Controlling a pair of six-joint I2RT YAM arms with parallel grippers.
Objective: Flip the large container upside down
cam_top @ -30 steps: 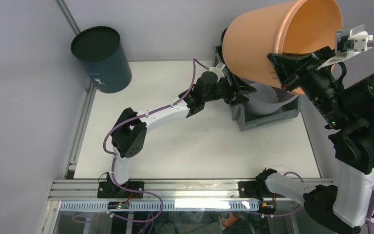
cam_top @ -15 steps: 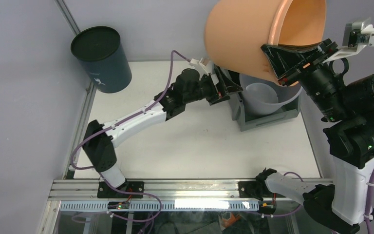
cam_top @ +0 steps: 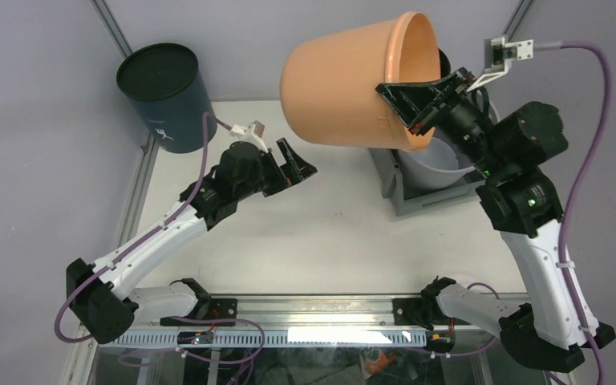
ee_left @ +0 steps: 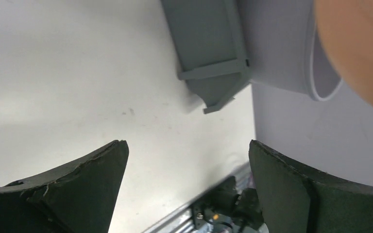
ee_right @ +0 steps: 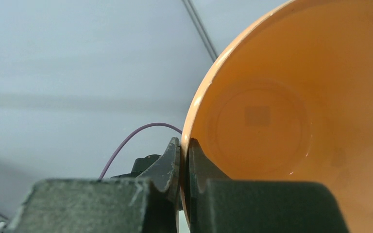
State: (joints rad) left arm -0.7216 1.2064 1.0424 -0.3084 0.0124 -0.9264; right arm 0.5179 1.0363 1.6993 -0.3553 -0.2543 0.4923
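The robot's right gripper will release the orange bucket, which hangs tipped above the bin now, on the table (cam_top: pixel 239 202) between the dark blue can and the aluminium rail.
The large container (cam_top: pixel 427 200), a grey rectangular bin, stands upright at the back right of the table; the left wrist view shows its ribbed corner (ee_left: pixel 209 43). A pale grey bucket (cam_top: pixel 441 163) sits inside it. My right gripper (cam_top: pixel 397 98) is shut on the rim of an orange bucket (cam_top: pixel 341 84), which hangs tipped on its side above the bin's left end. One finger is inside the rim and one outside (ee_right: pixel 184 145). My left gripper (cam_top: pixel 298 159) hovers open and empty over the table left of the bin, with its fingers wide apart (ee_left: pixel 188 148).
A dark blue cylindrical can (cam_top: pixel 168 96) stands at the back left corner. An aluminium rail (cam_top: pixel 313 309) runs along the near edge by the arm bases. Grey walls close in the left and back sides.
My left gripper opened fully and drew back to the left, away from the bin. The right arm swung the orange bucket leftward and turned its mouth to the right.
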